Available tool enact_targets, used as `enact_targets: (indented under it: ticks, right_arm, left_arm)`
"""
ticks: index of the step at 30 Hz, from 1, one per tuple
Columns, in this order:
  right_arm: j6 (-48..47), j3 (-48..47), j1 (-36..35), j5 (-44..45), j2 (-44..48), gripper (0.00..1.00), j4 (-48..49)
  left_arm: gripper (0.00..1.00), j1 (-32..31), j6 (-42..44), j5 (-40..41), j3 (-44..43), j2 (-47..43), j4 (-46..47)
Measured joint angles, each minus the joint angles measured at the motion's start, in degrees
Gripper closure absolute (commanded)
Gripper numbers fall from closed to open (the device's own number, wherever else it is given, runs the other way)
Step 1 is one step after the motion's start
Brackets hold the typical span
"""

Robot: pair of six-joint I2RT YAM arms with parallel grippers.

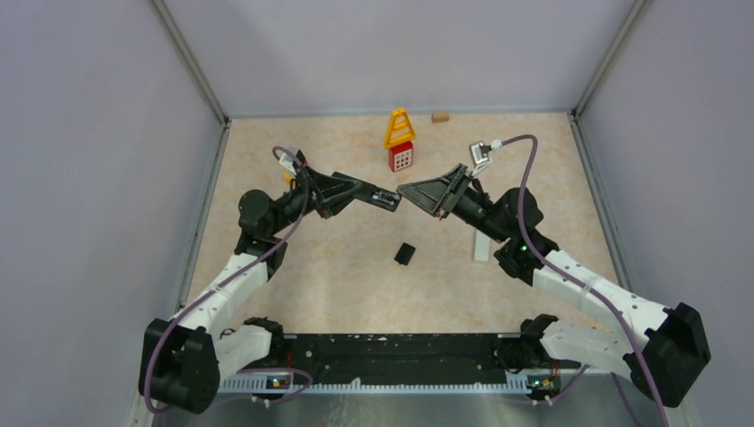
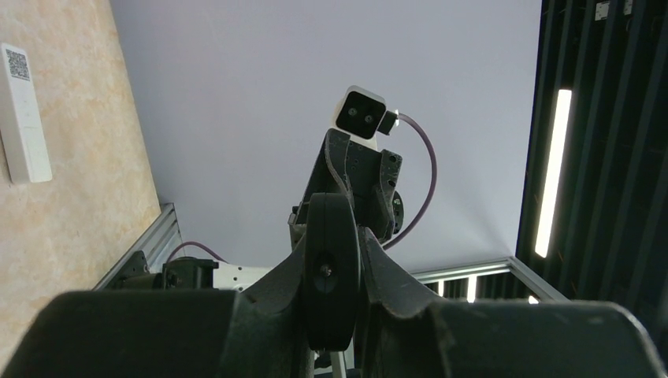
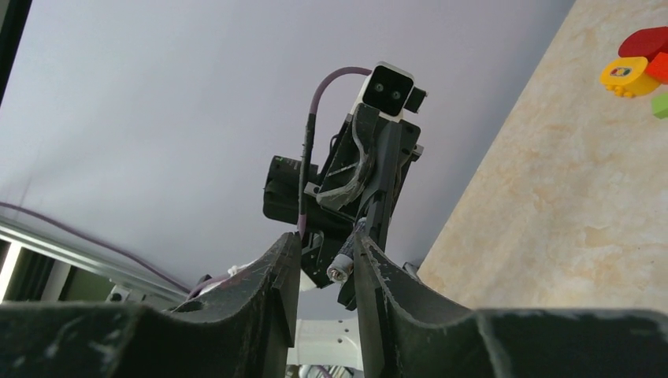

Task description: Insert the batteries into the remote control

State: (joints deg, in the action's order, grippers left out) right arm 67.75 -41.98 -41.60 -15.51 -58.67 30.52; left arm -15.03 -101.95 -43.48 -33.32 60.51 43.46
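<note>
The battery is tilted out of the remote control toward my right gripper, so I need to open it, come from above and grab the battery (image 1: 391, 197) along its slot.
My left gripper (image 1: 360, 189) is shut on a black remote control (image 1: 381, 197), held above the table and pointing right. In the left wrist view the remote (image 2: 332, 272) shows end-on, clamped between the fingers. A slim dark battery (image 3: 343, 266) with a silvery end sticks out of the remote toward my right gripper (image 3: 327, 240). That gripper's fingers straddle the battery's end. The battery lies against the right-hand finger (image 3: 370, 272), with a gap to the left-hand one. In the top view the right gripper (image 1: 405, 189) meets the remote's tip.
A small black cover-like piece (image 1: 405, 254) lies on the table below the grippers. A white remote (image 1: 481, 246) lies under the right arm. At the back stand a yellow cone toy (image 1: 399, 127), a red dotted block (image 1: 401, 157) and a wooden block (image 1: 440, 116).
</note>
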Motion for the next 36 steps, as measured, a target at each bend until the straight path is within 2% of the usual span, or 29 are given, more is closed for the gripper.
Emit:
enact_targets:
  ticks: [6, 9, 12, 21, 36]
  right_arm:
    - [-0.92, -0.02, 0.0, 0.35, 0.11, 0.36, -1.09]
    - [-1.55, -0.02, 0.0, 0.92, 0.42, 0.33, -2.62]
    - [-1.9, -0.02, 0.0, 1.36, 0.92, 0.34, -3.32]
    - [-1.49, -0.02, -0.02, 0.42, 0.5, 0.52, -2.01]
    - [-0.59, -0.02, -0.02, -1.09, -2.34, 0.63, -1.27]
  left_arm:
    - [1.0, 0.0, 0.0, 0.04, 0.15, 0.0, 0.0]
    - [1.0, 0.0, 0.0, 0.07, 0.15, 0.0, 0.09]
    - [1.0, 0.0, 0.0, 0.07, 0.15, 0.0, 0.09]
    - [1.0, 0.0, -0.04, 0.26, 0.15, 0.0, 0.13]
    - [1.0, 0.0, -0.11, 0.33, 0.15, 0.0, 0.31]
